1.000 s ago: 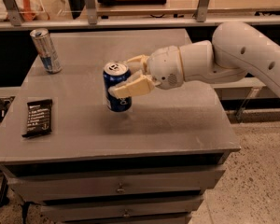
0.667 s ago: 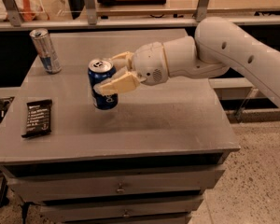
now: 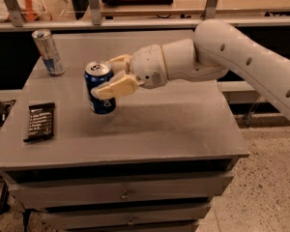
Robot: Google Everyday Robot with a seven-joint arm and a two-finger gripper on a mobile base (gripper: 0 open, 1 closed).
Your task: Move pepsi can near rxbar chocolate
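Note:
The pepsi can, now upright over the grey table, will be let go by my gripper on the grey table (image 3: pixel 70 119) close beside the inner long edge of the rxbar chocolate.
The pepsi can (image 3: pixel 98 88), dark blue with a silver top, is upright over the left middle of the grey table (image 3: pixel 174 124). My gripper (image 3: pixel 106 76) reaches in from the right and is shut on the can, one cream finger (image 3: pixel 117 87) across its front and the other behind it. The rxbar chocolate (image 3: pixel 40 121), a flat black bar with white text, lies near the table's left edge, to the left of the can and a little nearer the front.
A slim silver-and-blue can (image 3: pixel 48 51) stands upright at the table's back left corner. Drawers (image 3: pixel 123 193) sit under the tabletop. A shelf with metal posts (image 3: pixel 135 13) runs behind the table.
My gripper has carried the pepsi can to the left across the table, closer to the rxbar chocolate. The bar and the slim can have not moved.

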